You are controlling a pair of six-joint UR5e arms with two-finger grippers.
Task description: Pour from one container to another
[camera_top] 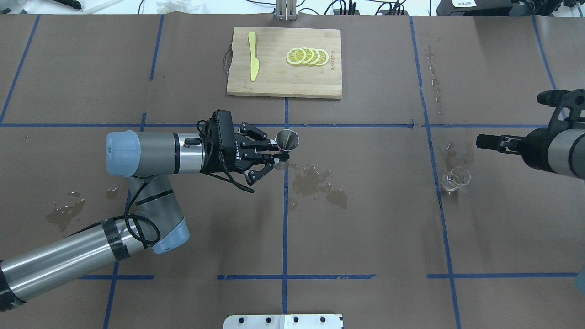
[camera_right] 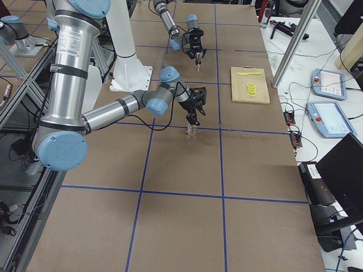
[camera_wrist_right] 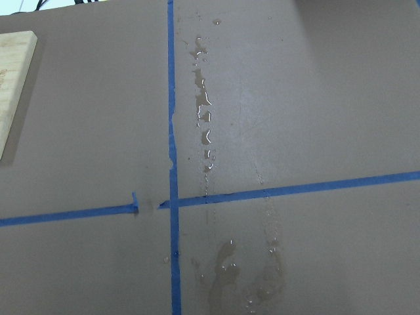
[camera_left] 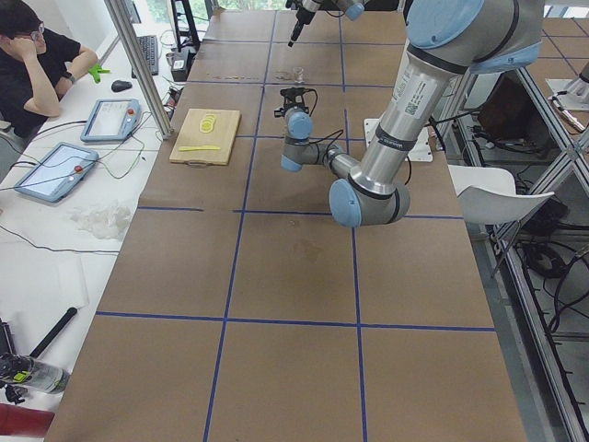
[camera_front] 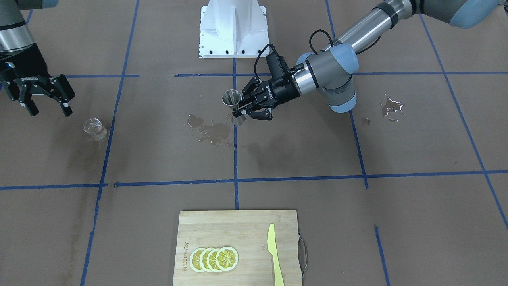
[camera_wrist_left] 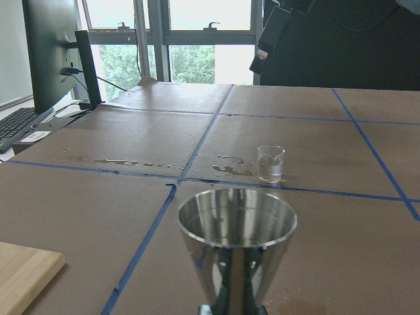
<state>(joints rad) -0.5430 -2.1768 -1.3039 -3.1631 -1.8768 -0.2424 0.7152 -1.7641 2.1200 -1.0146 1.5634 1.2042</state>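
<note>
The robot's right gripper should next go to the small clear glass beaker and close on the beaker's sides [camera_front: 96,130], just below the beaker's rim.
A steel jigger [camera_top: 287,139] stands upright just above the table's middle, and my left gripper [camera_top: 277,157] is shut on its narrow waist. Seen by the left wrist camera, the jigger's cup [camera_wrist_left: 236,243] fills the foreground; I cannot tell what is inside. A small clear glass beaker [camera_top: 454,179] stands on the table far off on my right side, also visible beyond the jigger [camera_wrist_left: 270,164]. My right gripper [camera_front: 47,108] hangs open and empty above the table, a little behind the beaker [camera_front: 95,129].
A wooden cutting board [camera_top: 274,80] at the far edge carries lemon slices [camera_top: 307,56] and a yellow knife [camera_top: 252,61]. Wet patches [camera_top: 317,183] mark the brown paper beside the jigger. The white robot base [camera_front: 232,28] is at my near edge.
</note>
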